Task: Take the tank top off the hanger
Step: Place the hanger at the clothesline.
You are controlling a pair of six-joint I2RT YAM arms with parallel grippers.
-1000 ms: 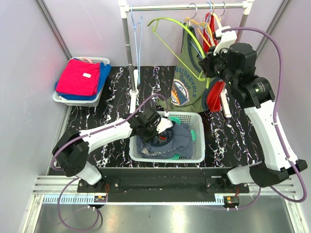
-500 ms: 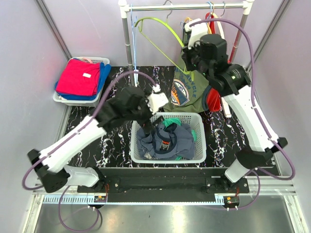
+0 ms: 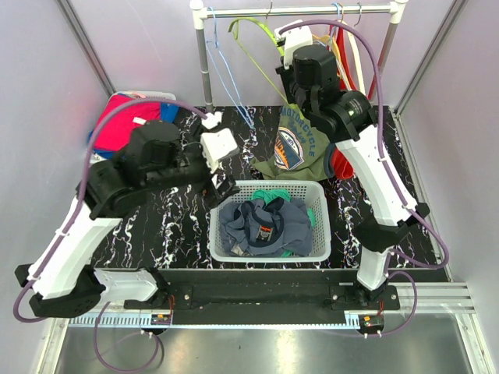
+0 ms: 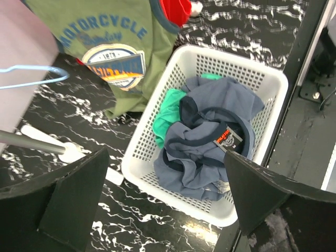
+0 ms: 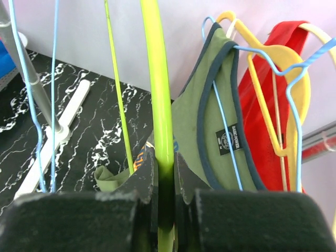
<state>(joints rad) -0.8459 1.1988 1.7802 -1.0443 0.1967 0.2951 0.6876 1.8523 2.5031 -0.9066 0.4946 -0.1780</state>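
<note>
My right gripper is going to release the lime green hanger on the rail [image 3: 246,61], next to the blue wire hanger at the pole.
An olive green tank top [image 3: 296,144] with a motorcycle print hangs from the rail on a blue wire hanger [image 5: 226,126]; it also shows in the right wrist view [image 5: 202,131] and the left wrist view [image 4: 105,47]. My right gripper [image 3: 290,82] is up by the rail, shut on an empty lime green hanger [image 3: 249,31], which runs between its fingers [image 5: 164,157]. My left gripper [image 3: 224,187] is open and empty, held high over the left side of the white basket [image 3: 269,185]. A blue-grey tank top [image 4: 210,131] lies crumpled in that basket [image 4: 231,58].
The clothes rail [image 3: 312,11] stands on a pole [image 3: 205,78] with blue wire hangers [image 3: 222,70] beside it. A red garment [image 5: 262,105] and a yellow hanger [image 5: 294,105] hang right of the olive top. A basket of red folded clothes [image 3: 105,125] sits at far left.
My left gripper rose out of the basket, open, leaving the blue-grey top inside. My right gripper moved left along the rail, carrying the lime hanger away from the olive top.
</note>
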